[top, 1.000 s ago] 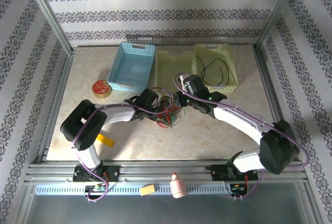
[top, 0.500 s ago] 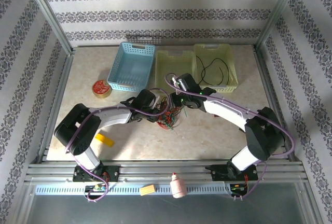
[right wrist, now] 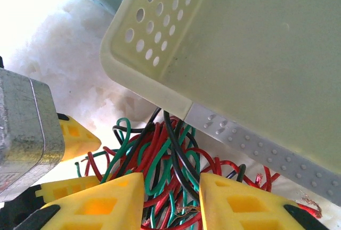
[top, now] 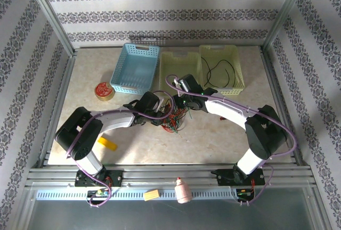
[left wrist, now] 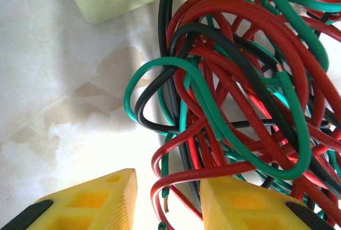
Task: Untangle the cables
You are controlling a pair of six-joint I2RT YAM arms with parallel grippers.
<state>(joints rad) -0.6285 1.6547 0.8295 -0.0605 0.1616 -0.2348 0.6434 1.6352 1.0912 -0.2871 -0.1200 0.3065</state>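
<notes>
My left gripper needs to pinch the tangle's outer red loop (left wrist: pixel 166 181) before my right gripper pulls the black wire, because the black wire is caught among red and green wires.
The cables (top: pixel 171 117) lie as a tangle of red, green and black wires on the marble tabletop, just in front of the pale yellow baskets. My left gripper (top: pixel 160 114) sits at the tangle's left edge. In the left wrist view the left gripper (left wrist: pixel 168 203) is open, with a red loop and a bare green wire end of the cables (left wrist: pixel 234 97) between its yellow fingers. My right gripper (top: pixel 178 105) hovers over the tangle's far side. It is open (right wrist: pixel 171 203), straddling black and green strands of the cables (right wrist: pixel 160 155).
A blue basket (top: pixel 136 67) stands at the back left. Two pale yellow baskets (top: pixel 178 70) (top: pixel 234 70) stand beside it, the right one holding a black wire (top: pixel 221 73). The basket's wall (right wrist: pixel 240 43) looms close above the right gripper. A red tape roll (top: pixel 103 90) and a yellow block (top: pixel 108 144) lie at the left.
My left gripper has opened at the tangle's edge. The right arm has swung left and folded in, bringing its gripper closer over the cables.
</notes>
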